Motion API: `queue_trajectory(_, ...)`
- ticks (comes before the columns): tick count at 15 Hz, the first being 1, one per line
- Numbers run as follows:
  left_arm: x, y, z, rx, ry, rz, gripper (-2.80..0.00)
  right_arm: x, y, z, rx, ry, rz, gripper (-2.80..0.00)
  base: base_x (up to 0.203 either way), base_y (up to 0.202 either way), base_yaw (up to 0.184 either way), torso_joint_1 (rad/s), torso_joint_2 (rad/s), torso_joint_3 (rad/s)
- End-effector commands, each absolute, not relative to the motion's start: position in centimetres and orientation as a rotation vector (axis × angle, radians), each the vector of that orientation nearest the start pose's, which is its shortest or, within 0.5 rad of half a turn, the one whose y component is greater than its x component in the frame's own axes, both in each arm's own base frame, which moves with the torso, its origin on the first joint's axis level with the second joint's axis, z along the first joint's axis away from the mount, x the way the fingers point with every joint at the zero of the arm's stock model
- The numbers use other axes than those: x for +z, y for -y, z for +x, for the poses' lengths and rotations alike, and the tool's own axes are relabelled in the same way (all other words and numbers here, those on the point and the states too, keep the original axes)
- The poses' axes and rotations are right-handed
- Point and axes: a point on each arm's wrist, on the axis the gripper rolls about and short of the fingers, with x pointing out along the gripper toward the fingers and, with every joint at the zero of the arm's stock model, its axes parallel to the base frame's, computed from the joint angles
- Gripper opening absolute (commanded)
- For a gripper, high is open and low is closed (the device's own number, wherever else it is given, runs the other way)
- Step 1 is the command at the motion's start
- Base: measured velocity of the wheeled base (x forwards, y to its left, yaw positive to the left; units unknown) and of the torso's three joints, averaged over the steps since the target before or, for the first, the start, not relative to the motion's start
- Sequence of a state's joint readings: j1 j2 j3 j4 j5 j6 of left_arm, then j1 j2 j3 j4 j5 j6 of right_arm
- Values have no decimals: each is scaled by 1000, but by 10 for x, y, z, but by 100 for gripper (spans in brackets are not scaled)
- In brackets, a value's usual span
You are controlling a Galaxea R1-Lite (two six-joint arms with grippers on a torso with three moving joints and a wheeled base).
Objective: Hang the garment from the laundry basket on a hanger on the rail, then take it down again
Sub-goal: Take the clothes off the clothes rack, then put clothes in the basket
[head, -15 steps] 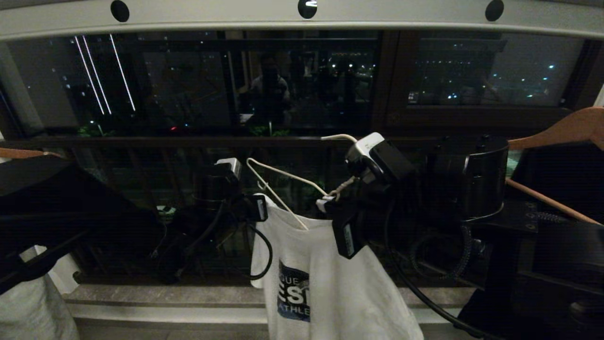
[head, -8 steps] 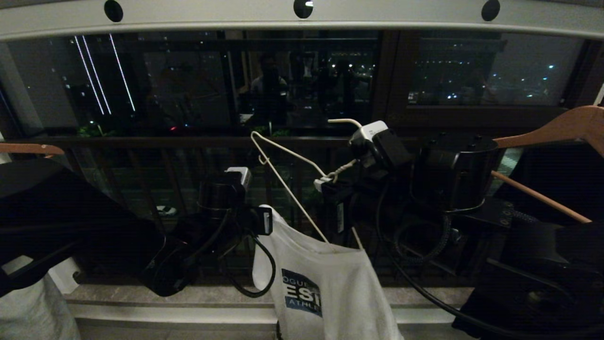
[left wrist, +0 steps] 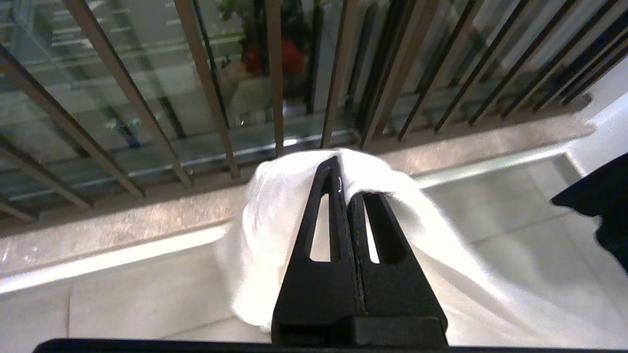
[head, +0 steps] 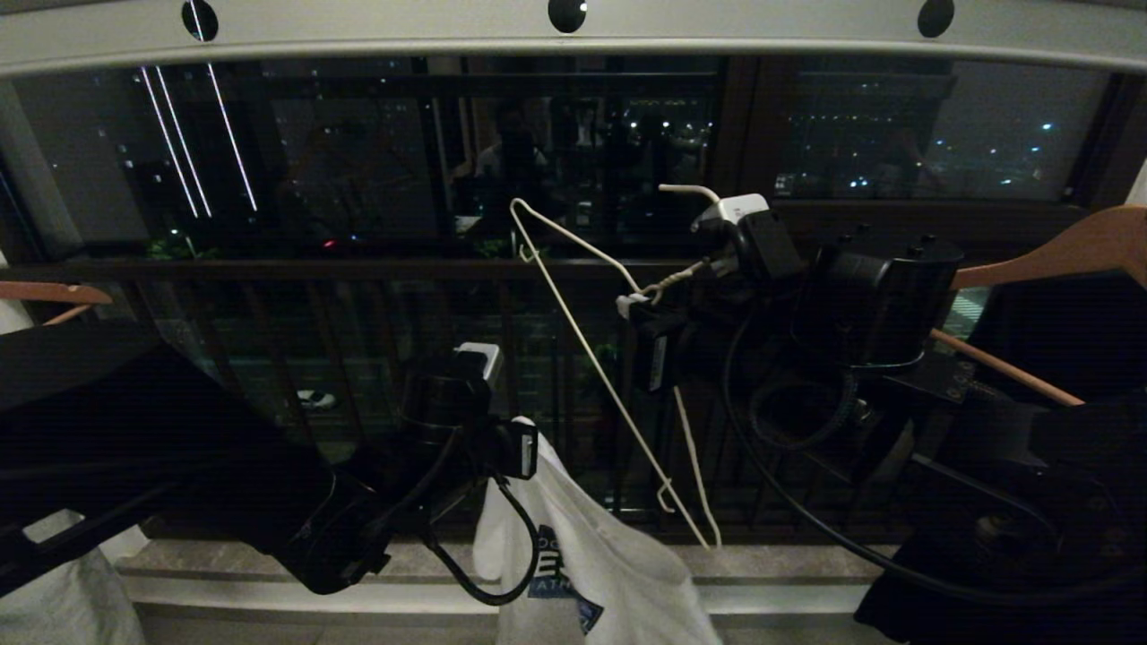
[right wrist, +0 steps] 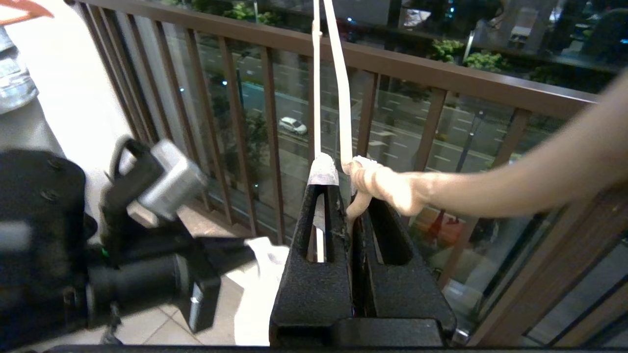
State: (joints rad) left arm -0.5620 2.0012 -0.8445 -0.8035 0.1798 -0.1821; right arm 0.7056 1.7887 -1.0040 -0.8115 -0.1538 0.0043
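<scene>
The robot's left gripper will set the white garment down in the laundry basket on the floor (head: 567,617) in front of the stone sill.
The white wire hanger (head: 582,358) hangs tilted and bare below the grey rail (head: 717,40), clear of it. My right gripper (head: 638,305) is shut on the hanger's twisted neck (right wrist: 360,176), with the hook (right wrist: 490,176) sticking out sideways. Lower and to the left, my left gripper (head: 524,441) is shut on a bunched fold of the white garment (head: 591,573). The garment droops from it with its blue graphic partly folded under. In the left wrist view the black fingers (left wrist: 324,206) pinch white cloth (left wrist: 274,215). The laundry basket is out of view.
Brown wooden hangers (head: 1066,242) hang at the right and at the left (head: 134,421), the right one with a black garment. The dark balustrade (head: 358,269) stands behind, above a stone sill (head: 269,564). A pale bundle (head: 54,591) sits at the lower left.
My right gripper lifted the hanger up and to the right, and it slid out of the garment. My left gripper sank and carried the garment down with it.
</scene>
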Motion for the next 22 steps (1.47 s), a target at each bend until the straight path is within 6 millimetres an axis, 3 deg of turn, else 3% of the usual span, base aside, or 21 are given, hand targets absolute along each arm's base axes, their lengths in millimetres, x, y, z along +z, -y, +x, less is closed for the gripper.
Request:
queue_trajectory(1,87,194,311,-345,-409,-28,-280,226,-217,268,537,28,18,-280,0,0,0,0,0,0)
queue_trajectory(4,65,198,315,-341,-459,3,-280,234,-212,273,514,80,55,-280,0,0,0,0,0,0)
queue_trajectory(15,22,228,321,-381,-461,22,-280,240,-208,270,494,98,60,-280,0,0,0,0,0,0)
queue_trajectory(16,19,228,321,-382,-468,24,0,240,-208,271,493,100,61,-280,0,0,0,0,0,0)
queue_trajectory(22,17,227,312,-398,-491,75,0,240,-206,272,485,100,59,-280,0,0,0,0,0,0)
